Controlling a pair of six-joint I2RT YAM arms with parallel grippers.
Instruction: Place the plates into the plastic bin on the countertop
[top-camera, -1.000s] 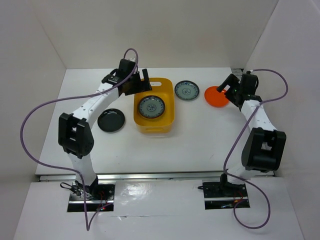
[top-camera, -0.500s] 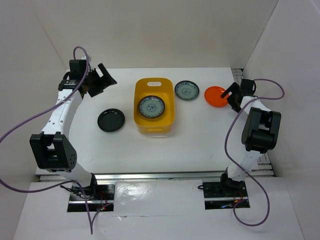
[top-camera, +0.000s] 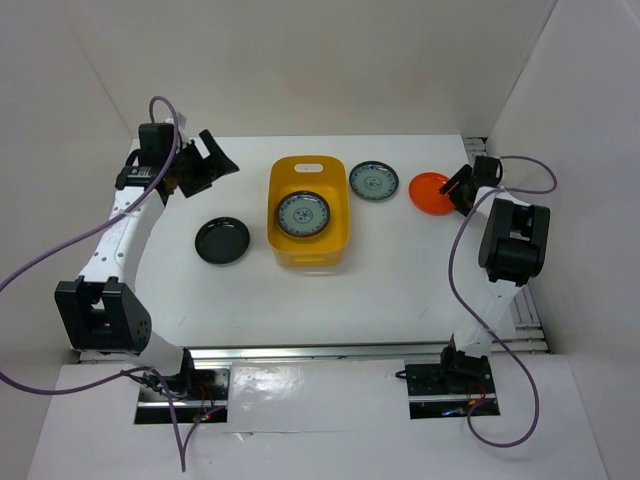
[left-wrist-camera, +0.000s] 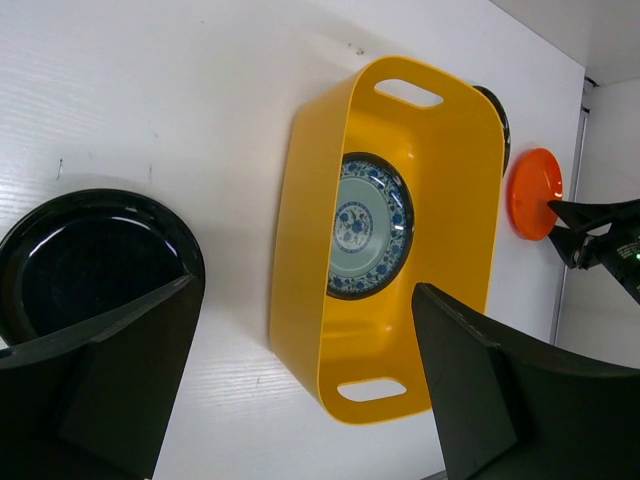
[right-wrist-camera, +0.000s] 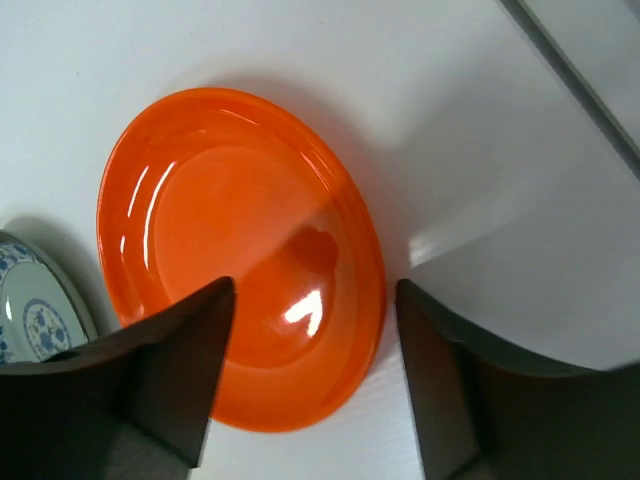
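Next, I move my left gripper to the black plate and close it on the black plate's outer rim (top-camera: 197, 246) (left-wrist-camera: 3, 305), on the plate's side away from the yellow-orange bin.
The yellow-orange bin (top-camera: 340, 205) stands mid-table with a grey-blue patterned plate (top-camera: 302, 213) inside; the bin (left-wrist-camera: 310, 250) and that plate (left-wrist-camera: 365, 225) also show in the left wrist view. A second patterned plate (top-camera: 374, 181) lies right of the bin. An orange plate (top-camera: 429, 193) lies further right. A black plate (top-camera: 222, 241) lies left of the bin. My left gripper (top-camera: 212, 160) is open and empty, raised at the far left. My right gripper (top-camera: 459, 187) is closing at the orange plate's right edge; its jaws straddle the orange plate's rim (right-wrist-camera: 240, 250).
White walls close in the countertop (top-camera: 400, 270) on three sides. A metal rail (top-camera: 320, 352) runs along the front edge. Purple cables loop from both arms.
The left arm swung from over the bin out to the far left, empty, then settled. The right arm lowered its gripper to the orange plate's right edge.
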